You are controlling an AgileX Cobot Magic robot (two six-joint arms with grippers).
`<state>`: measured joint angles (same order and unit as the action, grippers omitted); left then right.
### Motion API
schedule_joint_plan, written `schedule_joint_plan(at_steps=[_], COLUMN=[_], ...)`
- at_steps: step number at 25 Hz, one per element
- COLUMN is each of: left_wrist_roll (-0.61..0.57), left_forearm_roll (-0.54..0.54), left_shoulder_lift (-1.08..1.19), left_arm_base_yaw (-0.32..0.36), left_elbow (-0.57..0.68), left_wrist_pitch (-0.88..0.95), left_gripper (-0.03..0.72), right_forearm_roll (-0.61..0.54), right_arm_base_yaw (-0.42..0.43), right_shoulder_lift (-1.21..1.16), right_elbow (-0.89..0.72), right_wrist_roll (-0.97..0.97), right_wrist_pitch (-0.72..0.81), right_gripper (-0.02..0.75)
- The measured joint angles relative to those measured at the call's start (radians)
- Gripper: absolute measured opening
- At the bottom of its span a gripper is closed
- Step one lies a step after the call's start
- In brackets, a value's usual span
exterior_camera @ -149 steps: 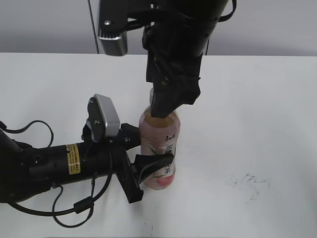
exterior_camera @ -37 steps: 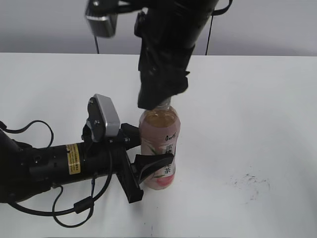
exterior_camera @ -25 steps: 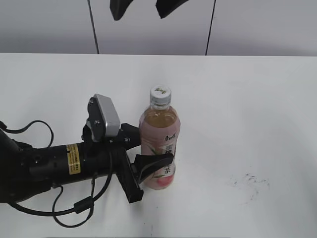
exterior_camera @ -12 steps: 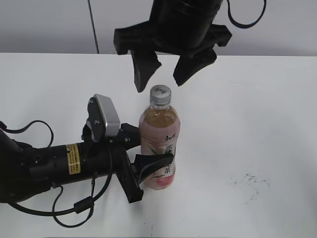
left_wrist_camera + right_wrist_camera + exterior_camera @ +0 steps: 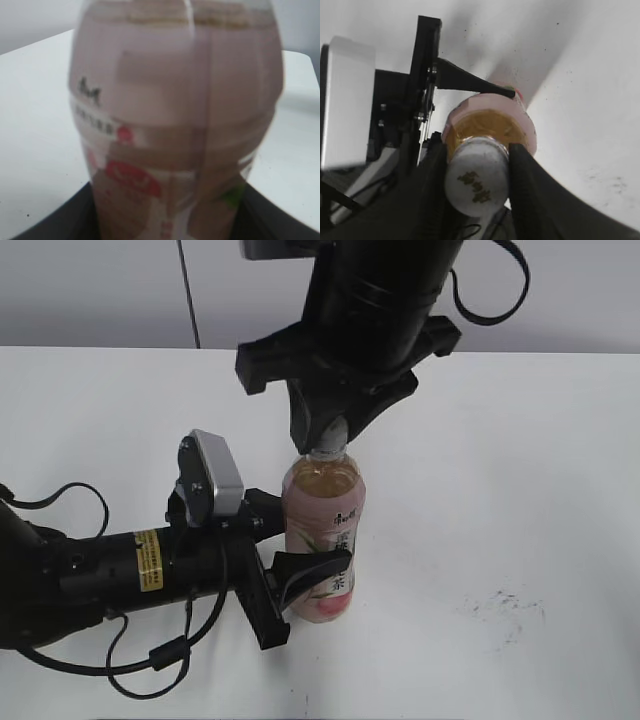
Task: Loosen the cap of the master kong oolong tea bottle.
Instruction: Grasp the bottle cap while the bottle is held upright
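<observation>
I need to use my right gripper to set the white-grey cap, still on the upright bottle, down on the white table [image 5: 521, 609], in among the faint dark smudges there.
The master kong oolong tea bottle [image 5: 322, 540] stands upright on the white table, pink label facing out; it fills the left wrist view [image 5: 175, 115]. My left gripper [image 5: 290, 575] is shut on the bottle's lower body from the left. My right gripper [image 5: 325, 435] has come down from above, and its two fingers sit tight on either side of the white-grey cap [image 5: 476, 183], whose dark logo shows in the right wrist view. The cap is almost hidden by the fingers in the exterior view.
The white table [image 5: 520, 500] stretches around the bottle, with faint dark smudges [image 5: 505, 608] at the front right. My left arm's black body and cable [image 5: 120, 575] lie along the front left. A grey wall stands behind.
The right gripper let go of the cap and lifted out of view, came back open above the bottle, and has now dropped and closed on the cap. Bottle and left gripper stayed still.
</observation>
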<state>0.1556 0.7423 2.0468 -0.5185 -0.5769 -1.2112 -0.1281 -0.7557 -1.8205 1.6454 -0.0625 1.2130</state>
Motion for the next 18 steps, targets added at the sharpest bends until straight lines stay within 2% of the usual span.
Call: schedule_joint_plan(at_steps=[4, 7, 10, 13, 18], left_wrist_roll=[0.000, 0.000, 0.000, 0.000, 0.000], left_forearm_roll=[0.001, 0.000, 0.000, 0.000, 0.000], left_shoulder_lift=[0.000, 0.000, 0.000, 0.000, 0.000], left_arm_base_yaw=[0.000, 0.000, 0.000, 0.000, 0.000], left_elbow=[0.000, 0.000, 0.000, 0.000, 0.000], left_wrist_pitch=[0.000, 0.000, 0.000, 0.000, 0.001], left_gripper=[0.375, 0.375, 0.375, 0.375, 0.375], right_forearm_roll=[-0.004, -0.004, -0.004, -0.003, -0.003], right_arm_base_yaw=[0.000, 0.000, 0.000, 0.000, 0.000], right_shoulder_lift=[0.001, 0.002, 0.004, 0.004, 0.004], right_elbow=[0.000, 0.000, 0.000, 0.000, 0.000], right_wrist_roll=[0.450, 0.910, 1.218, 1.311, 1.334], right_wrist_pitch=[-0.001, -0.002, -0.002, -0.002, -0.002], right_gripper=[0.281, 0.277, 0.274, 0.274, 0.273])
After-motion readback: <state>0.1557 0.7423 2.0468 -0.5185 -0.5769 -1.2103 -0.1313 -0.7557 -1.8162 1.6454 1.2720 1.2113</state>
